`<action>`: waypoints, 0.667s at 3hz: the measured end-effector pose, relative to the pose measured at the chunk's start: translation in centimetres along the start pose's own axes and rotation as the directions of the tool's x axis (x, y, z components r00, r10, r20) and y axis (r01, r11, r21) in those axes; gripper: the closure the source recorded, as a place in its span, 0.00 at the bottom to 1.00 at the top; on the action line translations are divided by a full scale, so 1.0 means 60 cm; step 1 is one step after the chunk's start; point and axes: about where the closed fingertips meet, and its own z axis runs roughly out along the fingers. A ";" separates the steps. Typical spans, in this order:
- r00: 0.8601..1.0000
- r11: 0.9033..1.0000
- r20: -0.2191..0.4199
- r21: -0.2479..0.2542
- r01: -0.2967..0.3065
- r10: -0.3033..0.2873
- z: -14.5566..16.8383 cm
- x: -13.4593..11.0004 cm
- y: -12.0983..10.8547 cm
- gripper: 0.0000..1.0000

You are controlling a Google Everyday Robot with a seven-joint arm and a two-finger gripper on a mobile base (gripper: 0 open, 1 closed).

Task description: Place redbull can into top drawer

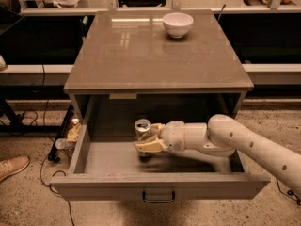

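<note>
The robot's gripper will release the redbull can upright on the drawer's bottom (142, 154), a little way behind the dark handle.
The top drawer (160, 186) is pulled wide open below the cabinet top, its dark handle at the front centre. My gripper (146, 141) reaches in from the right, inside the drawer. It is shut on the redbull can (142, 128), a slim silvery can with a shiny top. The can stands upright between the fingers, just above the drawer floor, left of centre. Its lower part is hidden by the fingers.
A white bowl (178, 24) stands at the back of the cabinet top (155, 55). My white arm (244, 142) crosses the drawer's right side. A shoe (13, 166) and cables lie on the floor at the left. Shelves run behind the cabinet.
</note>
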 end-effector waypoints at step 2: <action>0.999 1.000 -0.036 0.018 0.025 -0.025 0.024 0.011 -0.011 1.00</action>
